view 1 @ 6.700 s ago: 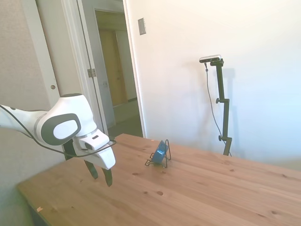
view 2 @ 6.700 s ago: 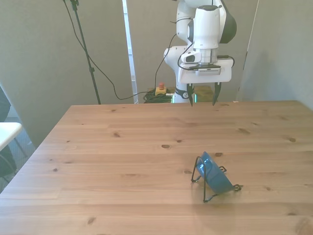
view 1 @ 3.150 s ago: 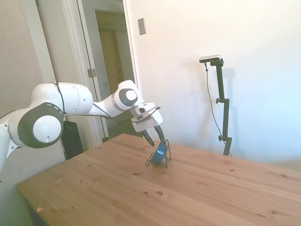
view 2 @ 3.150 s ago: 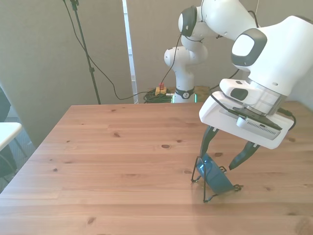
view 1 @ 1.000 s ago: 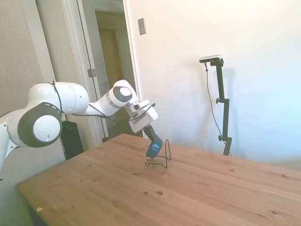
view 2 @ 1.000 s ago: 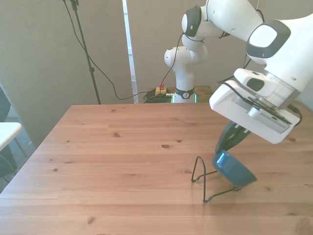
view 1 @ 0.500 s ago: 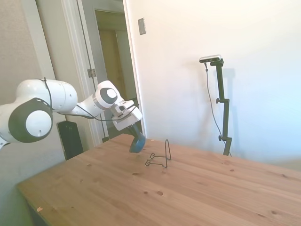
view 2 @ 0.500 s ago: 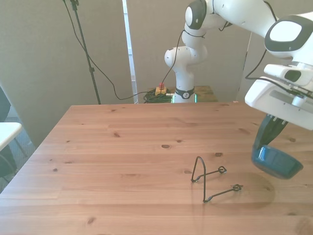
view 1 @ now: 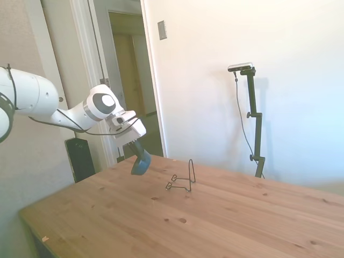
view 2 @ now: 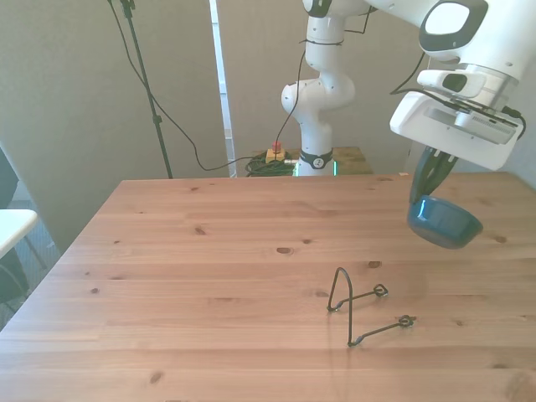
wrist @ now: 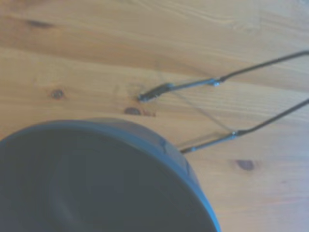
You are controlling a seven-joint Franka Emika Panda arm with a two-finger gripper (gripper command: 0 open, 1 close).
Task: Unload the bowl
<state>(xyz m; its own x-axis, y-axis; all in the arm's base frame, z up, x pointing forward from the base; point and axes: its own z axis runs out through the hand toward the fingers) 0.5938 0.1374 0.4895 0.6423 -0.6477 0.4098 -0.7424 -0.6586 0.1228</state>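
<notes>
Next, I release the blue bowl on the bare wood (view 1: 155, 214) beside the dark knots, in front of the rack.
The small blue bowl (view 2: 444, 222) hangs in the air above the table, tilted, with my gripper (view 2: 430, 194) shut on its rim. In the side view the bowl (view 1: 141, 162) sits under the gripper (view 1: 137, 152), well left of the thin black wire rack (view 1: 181, 179). The rack (view 2: 362, 306) stands bare on the wood toward the front view's right, below and to the left of the bowl. The wrist view shows the bowl's dark inside (wrist: 91, 179) close up, with the rack's wires (wrist: 227, 111) on the table beyond it.
The wooden table (view 2: 209, 276) spreads wide to the front view's left of the rack. A doorway (view 1: 131, 80) and a white wall stand behind the table in the side view. Cables and a light stand (view 2: 146, 92) rise beyond the table's far edge.
The gripper has carried the bowl up and away from the rack, toward the robot's base side of the table. The rack has stayed in place.
</notes>
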